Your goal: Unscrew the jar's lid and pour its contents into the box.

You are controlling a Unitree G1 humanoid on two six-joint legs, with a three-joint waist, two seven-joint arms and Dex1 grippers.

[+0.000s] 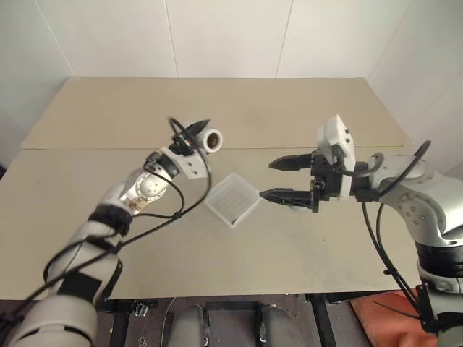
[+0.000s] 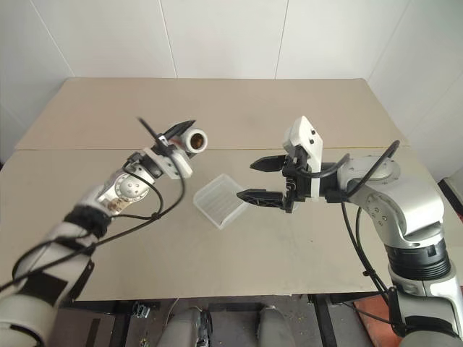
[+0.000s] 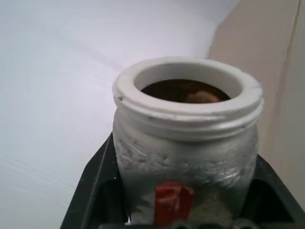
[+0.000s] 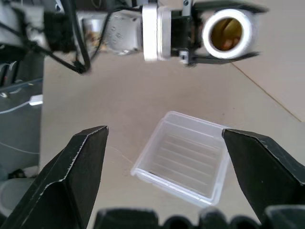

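The robot's left gripper will release the jar on the tan table (image 1: pixel 183 195) under the black cables beside the clear box.
My left gripper (image 1: pixel 201 139) is shut on the jar (image 1: pixel 212 139), holding it in the air on its side, behind and left of the box (image 1: pixel 233 199). The jar's pale mouth (image 4: pixel 228 32) is uncovered and faces my right gripper, with brown pieces showing inside (image 3: pixel 198 95). A red mark (image 3: pixel 172 200) sits on its grey side between the black fingers (image 3: pixel 95 191). The clear ribbed box (image 4: pixel 183 157) lies on the table and looks empty. My right gripper (image 1: pixel 268 179) hangs open just right of the box, holding nothing. The lid is off the jar and partly in view on the table beneath my right gripper.
The tan table (image 1: pixel 217 108) has a seam (image 1: pixel 87 149) running across behind the box, and white walls (image 1: pixel 231 36) close it in at the back and sides. Black cables (image 1: pixel 181 210) loop from my left forearm near the box.
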